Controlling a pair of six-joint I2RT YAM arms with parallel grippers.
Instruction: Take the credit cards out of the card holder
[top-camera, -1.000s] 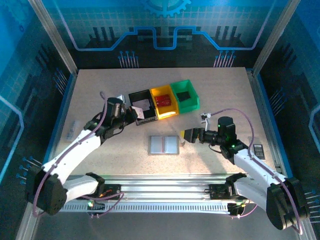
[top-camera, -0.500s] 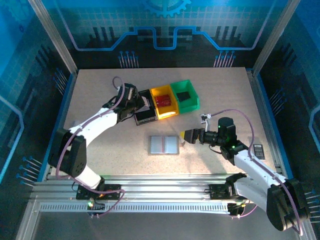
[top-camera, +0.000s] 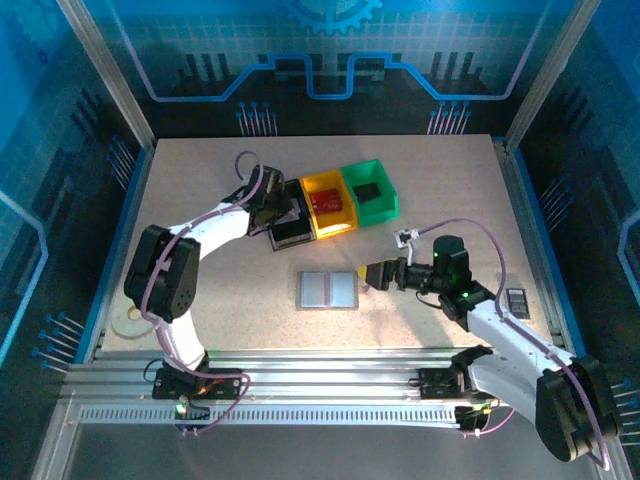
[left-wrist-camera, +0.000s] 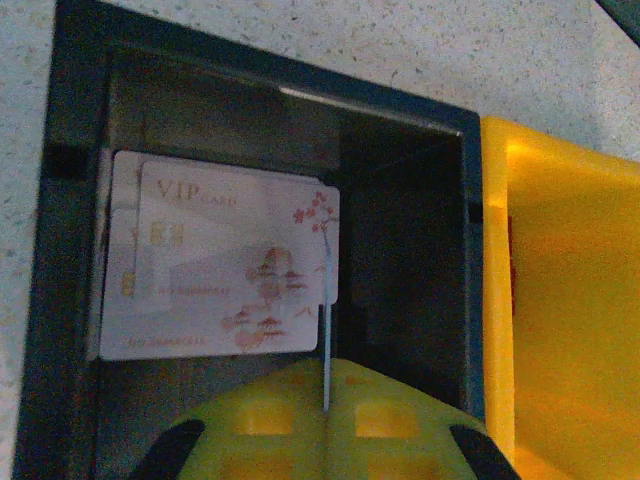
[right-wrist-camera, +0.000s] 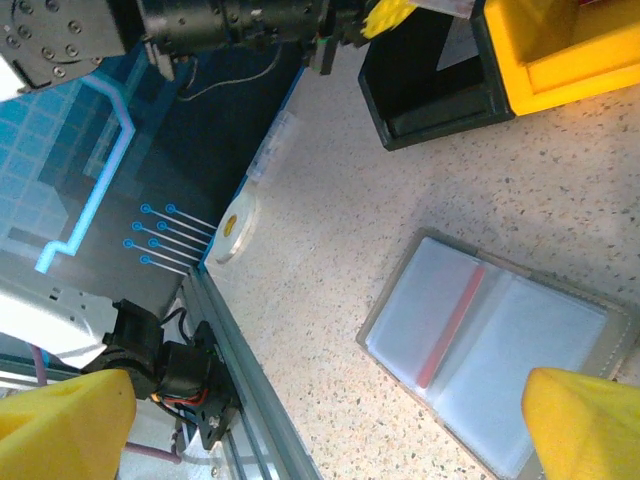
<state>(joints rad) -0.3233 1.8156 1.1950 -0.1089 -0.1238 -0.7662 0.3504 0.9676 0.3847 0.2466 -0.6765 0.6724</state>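
Next, my left gripper releases the edge-on credit card on top of the whitish cards inside the black bin (top-camera: 287, 213) (left-wrist-camera: 224, 260).
The card holder (top-camera: 328, 289) lies open on the table, grey with pale see-through sleeves and a reddish strip (right-wrist-camera: 452, 325) at its fold. My right gripper (top-camera: 372, 274) hovers open just right of it, the yellow fingertips (right-wrist-camera: 585, 420) spread wide above the holder's (right-wrist-camera: 500, 345) edge. My left gripper (top-camera: 283, 212) hangs over the black bin (top-camera: 295, 235), shut on a whitish credit card (left-wrist-camera: 326, 330) seen edge-on between the pads. Three whitish credit cards (left-wrist-camera: 220, 260) lie flat on the bin's floor below it.
A yellow bin (top-camera: 330, 200) with a red card and a green bin (top-camera: 368, 190) with a black block stand right of the black bin. A tape roll (top-camera: 128, 322) lies at the near left edge. A small dark object (top-camera: 517, 298) rests at the right rim.
My left arm has swung its elbow round and carried the gripper right and back over the black bin. The right gripper has edged slightly left toward the card holder.
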